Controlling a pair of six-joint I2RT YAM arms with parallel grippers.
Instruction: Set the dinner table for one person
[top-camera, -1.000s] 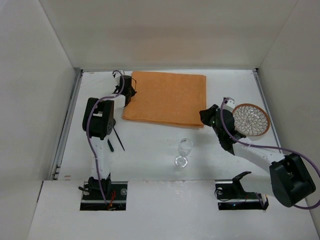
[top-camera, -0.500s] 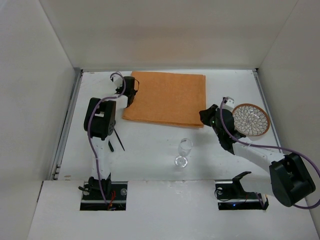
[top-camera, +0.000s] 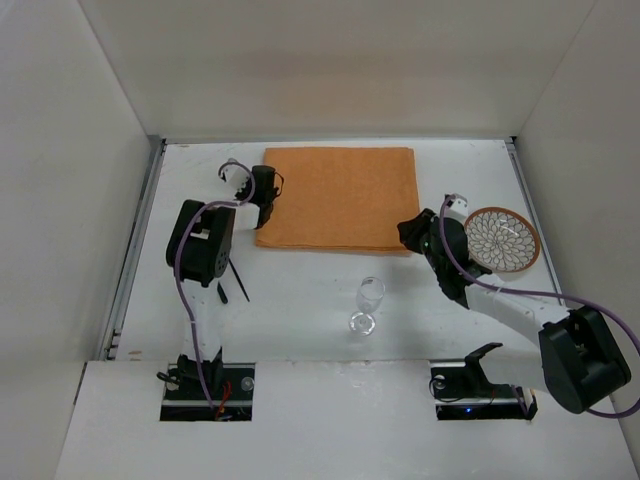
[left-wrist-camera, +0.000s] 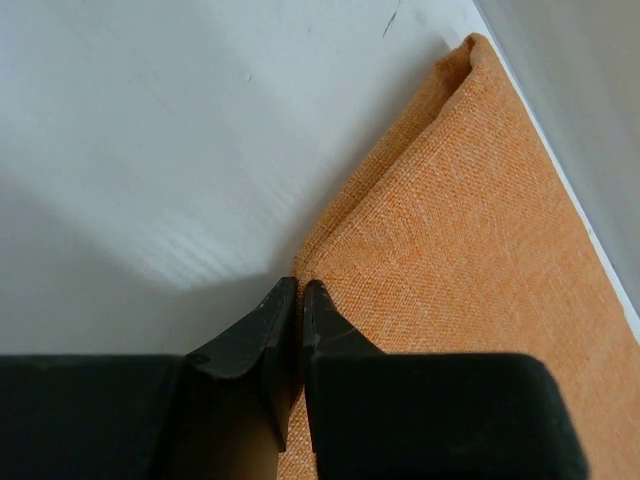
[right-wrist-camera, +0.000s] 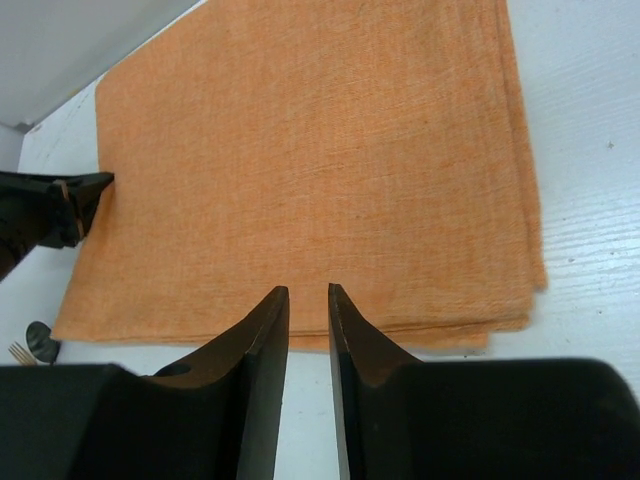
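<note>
The placemat's lower layer sticks out past its top layer, so next I close my right gripper, push the placemat's near edge (right-wrist-camera: 311, 336) outward with the shut fingertips and straighten it before getting the plate.
The orange placemat (top-camera: 338, 198) lies flat at the back middle of the white dinner table (top-camera: 300, 300). My left gripper (top-camera: 265, 198) is shut on the placemat's left edge; in the left wrist view the fingertips (left-wrist-camera: 283, 300) pinch the cloth (left-wrist-camera: 450, 230) where it folds up. My right gripper (top-camera: 413, 232) hovers over the placemat's near right corner. Its jaws stand a narrow gap apart with nothing between them, above the cloth's near edge (right-wrist-camera: 300, 180). My left gripper also shows in the right wrist view (right-wrist-camera: 60, 205).
A round patterned plate (top-camera: 502, 239) sits right of the placemat, beside my right arm. A clear wine glass (top-camera: 368, 300) is near the table's middle front. Dark cutlery (top-camera: 233, 282) lies by my left arm, and part of it shows in the right wrist view (right-wrist-camera: 30, 345).
My left gripper has moved right with the placemat's left edge, and the cloth's near left corner has shifted right. The right arm has barely moved.
</note>
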